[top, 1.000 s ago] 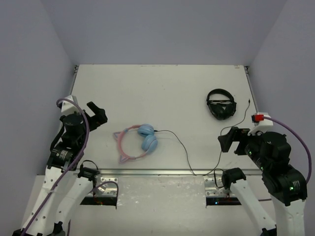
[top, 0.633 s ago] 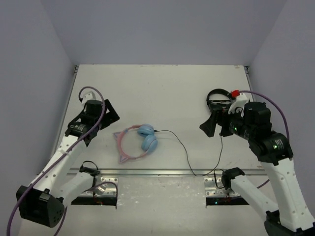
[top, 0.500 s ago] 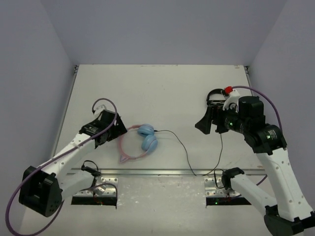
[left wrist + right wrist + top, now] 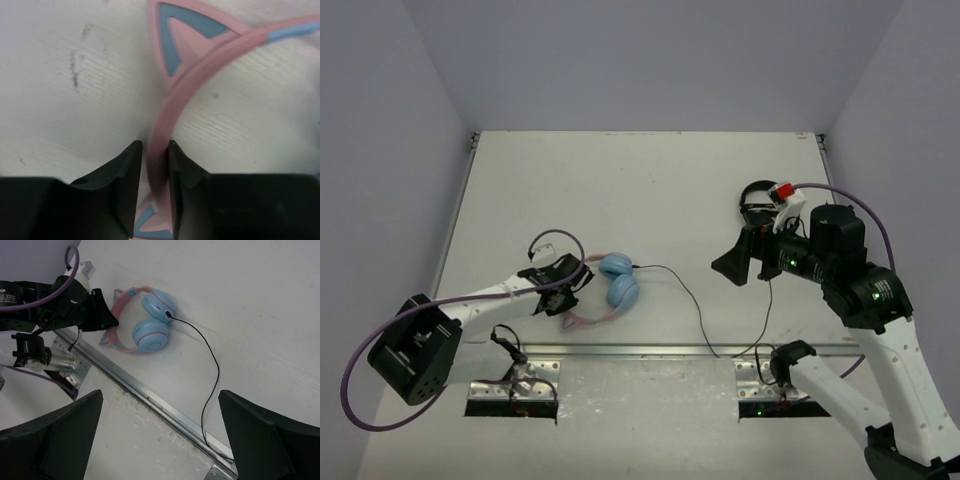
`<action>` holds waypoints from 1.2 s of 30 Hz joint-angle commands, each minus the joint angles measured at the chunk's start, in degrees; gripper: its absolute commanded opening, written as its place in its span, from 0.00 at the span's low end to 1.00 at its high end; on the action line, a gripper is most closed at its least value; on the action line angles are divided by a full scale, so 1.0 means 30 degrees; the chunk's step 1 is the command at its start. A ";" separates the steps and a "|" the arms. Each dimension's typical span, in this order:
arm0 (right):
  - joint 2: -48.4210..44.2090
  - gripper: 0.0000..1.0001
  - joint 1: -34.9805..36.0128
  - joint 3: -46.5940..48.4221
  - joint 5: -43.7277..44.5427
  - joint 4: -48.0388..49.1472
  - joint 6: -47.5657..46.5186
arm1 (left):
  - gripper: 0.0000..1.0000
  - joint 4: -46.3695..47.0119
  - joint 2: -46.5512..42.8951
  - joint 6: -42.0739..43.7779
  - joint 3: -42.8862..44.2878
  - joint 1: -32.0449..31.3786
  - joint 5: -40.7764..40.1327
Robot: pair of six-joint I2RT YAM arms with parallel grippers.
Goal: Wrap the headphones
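The headphones are lying flat on the table, and the black cable runs from one ear cup out across the table beside them. I will lift the headband with my left gripper before my right gripper takes the cable [image 4: 696, 298].
The headphones [image 4: 618, 280] lie on the white table [image 4: 650, 190] near its front edge: two light blue earcups [image 4: 150, 334] and a pink headband [image 4: 172, 102] with cat ears [image 4: 175, 37]. Their thin black cable [image 4: 692, 300] trails right toward the front rail. My left gripper [image 4: 570, 283] lies low at the headband's left side, jaws shut on the pink band [image 4: 155, 155]. My right gripper [image 4: 732, 263] hovers above the table right of the cable, wide open and empty [image 4: 160, 395], looking down at the headphones [image 4: 142, 325].
Smaller black headphones [image 4: 757, 198] sit at the back right, partly hidden behind my right arm. A metal rail [image 4: 640, 350] runs along the table's front edge, and the cable [image 4: 214, 365] reaches it. Grey walls enclose the table.
My left arm swung right and down to the headphones and its jaws closed on the pink headband. The right arm rose and moved left, staying open.
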 commanded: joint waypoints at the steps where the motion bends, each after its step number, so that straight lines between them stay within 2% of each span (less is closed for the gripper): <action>1: 0.0190 0.99 0.0346 0.0246 -0.0092 0.0855 -0.0286 | 0.20 0.0919 0.0653 -0.0631 -0.0080 -0.0130 0.0382; 3: 0.0248 0.99 0.0405 0.0246 -0.0238 0.0884 -0.0315 | 0.04 0.1154 0.0771 -0.0425 -0.0021 -0.0159 0.0851; 4: 0.0278 0.99 0.0405 0.0217 -0.0326 0.0913 -0.0287 | 0.00 0.1097 0.0684 -0.0337 0.0066 -0.0305 0.0882; 8: 0.0191 0.99 0.0405 -0.0367 -0.1844 0.1672 0.0093 | 0.00 -0.0947 -0.0749 -0.0072 0.1877 -0.1766 -0.0314; 10: -0.0392 0.99 0.0405 -0.1594 -0.4098 0.3484 0.0941 | 0.00 -0.3319 -0.1833 -0.0569 0.4014 -0.3284 -0.1953; 12: -0.1096 0.99 0.0405 -0.3730 -0.5860 0.6673 0.2170 | 0.00 -0.5314 -0.2684 -0.0776 0.6212 -0.4517 -0.3186; 14: -0.1972 0.99 0.0405 -0.5514 -0.5777 0.9276 0.2961 | 0.00 -0.6949 -0.3384 -0.0717 0.7502 -0.5108 -0.3917; 17: -0.2475 0.99 0.0405 -0.6577 -0.4931 1.1016 0.2093 | 0.00 -0.8128 -0.4177 -0.0512 0.9554 -0.5579 -0.4214; 22: -0.1832 0.99 0.0405 -0.7020 -0.2090 1.0789 -0.0777 | 0.00 -0.9361 -0.6024 0.0717 1.2075 -0.5609 -0.4449; 25: -0.2124 0.98 0.0405 -0.7924 -0.1702 1.2245 -0.1927 | 0.00 -0.9744 -0.6289 0.1009 1.3978 -0.5609 -0.4392; 27: -0.1834 0.94 0.0405 -0.8804 -0.3339 1.4209 -0.1432 | 0.00 -0.9451 -0.6085 0.1596 1.5297 -0.5609 -0.3836; 30: -0.0312 0.81 0.0434 -0.9741 -0.5596 1.6959 0.0149 | 0.00 -0.9450 -0.5617 0.2036 1.7084 -0.5609 -0.3571; 34: 0.0452 0.71 0.0522 -1.1089 -0.4897 1.9659 0.1206 | 0.00 -0.9305 -0.5498 0.2095 1.8813 -0.5609 -0.3600; 36: 0.0686 0.60 0.0551 -1.1501 -0.5652 2.1123 0.1791 | 0.00 -0.8983 -0.5673 0.2066 1.9167 -0.5609 -0.3600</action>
